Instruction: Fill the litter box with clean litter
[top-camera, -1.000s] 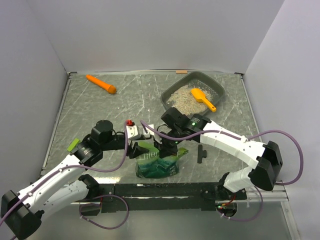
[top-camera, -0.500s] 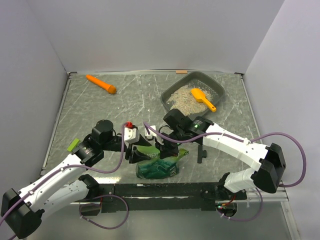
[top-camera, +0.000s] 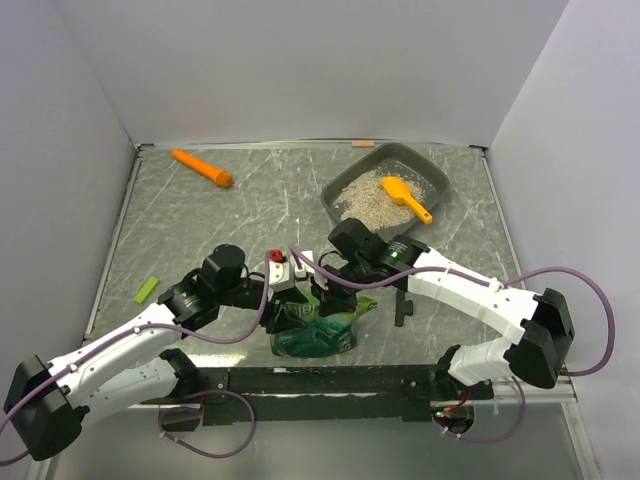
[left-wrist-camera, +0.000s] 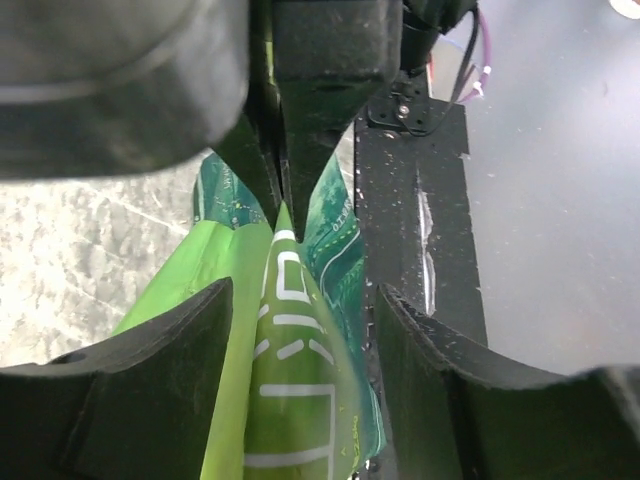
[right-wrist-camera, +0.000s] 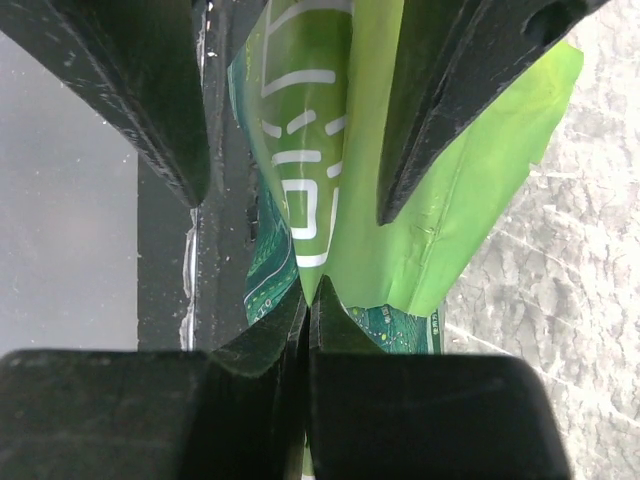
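Note:
The bag's folded top is pinched by my right gripper close beside my left gripper, so my left gripper will hold it while my right gripper takes the bag's loose end (top-camera: 366, 305).
The dark grey litter box (top-camera: 434, 173) stands at the back right with pale clean litter (top-camera: 362, 200) and an orange scoop (top-camera: 404, 197) inside. A glossy green bag (top-camera: 318, 338) stands near the front edge between both arms. My right gripper (right-wrist-camera: 308, 292) is shut on the bag's (right-wrist-camera: 440, 230) folded top edge. My left gripper (left-wrist-camera: 305, 300) is open and straddles that same top of the bag (left-wrist-camera: 290, 330) from the opposite side, with gaps at its fingers (left-wrist-camera: 150, 370). In the top view the left gripper (top-camera: 297, 308) and right gripper (top-camera: 328, 299) meet over the bag.
An orange carrot-shaped object (top-camera: 203, 168) lies at the back left. A small green scrap (top-camera: 148, 289) lies on the left, and a black part (top-camera: 402, 306) lies right of the bag. The black mounting rail (top-camera: 330, 380) runs just in front of the bag.
My left arm has swung right, bringing its open jaws around the bag's top. The right gripper has kept its pinch on the bag, which now stands more gathered.

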